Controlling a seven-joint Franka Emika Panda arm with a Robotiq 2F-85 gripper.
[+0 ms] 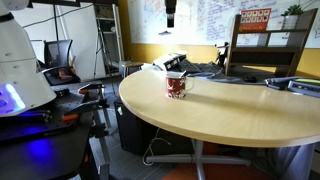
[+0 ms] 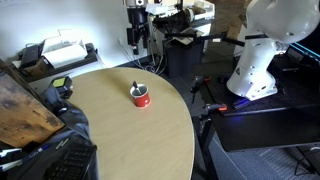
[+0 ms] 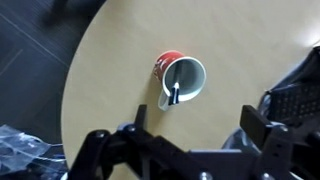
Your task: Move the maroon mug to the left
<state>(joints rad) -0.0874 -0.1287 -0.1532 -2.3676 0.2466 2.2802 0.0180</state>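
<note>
I lower my gripper to the maroon mug next and close it on the mug's rim [image 1: 181, 74] [image 3: 164, 86] next to its handle.
The maroon mug [image 1: 176, 85] stands upright on the round wooden table [image 1: 230, 120], near its far edge. It is dark red with a pale speckled pattern and a dark utensil stands in it. It shows in both exterior views [image 2: 140, 96]. In the wrist view the mug [image 3: 180, 78] lies ahead of the fingers, its white inside and handle visible. My gripper [image 3: 195, 115] is open and empty, well above the table [image 3: 110, 90]. In the exterior views the gripper [image 1: 171, 12] [image 2: 138, 35] hangs high above the mug.
Dark desk items [image 1: 200, 68] lie on the table behind the mug, and flat items [image 1: 295, 85] at its right side. A wooden board [image 2: 25, 105] and a dark bag [image 2: 75, 125] crowd one table edge. The white robot base [image 2: 265, 50] stands beside the table.
</note>
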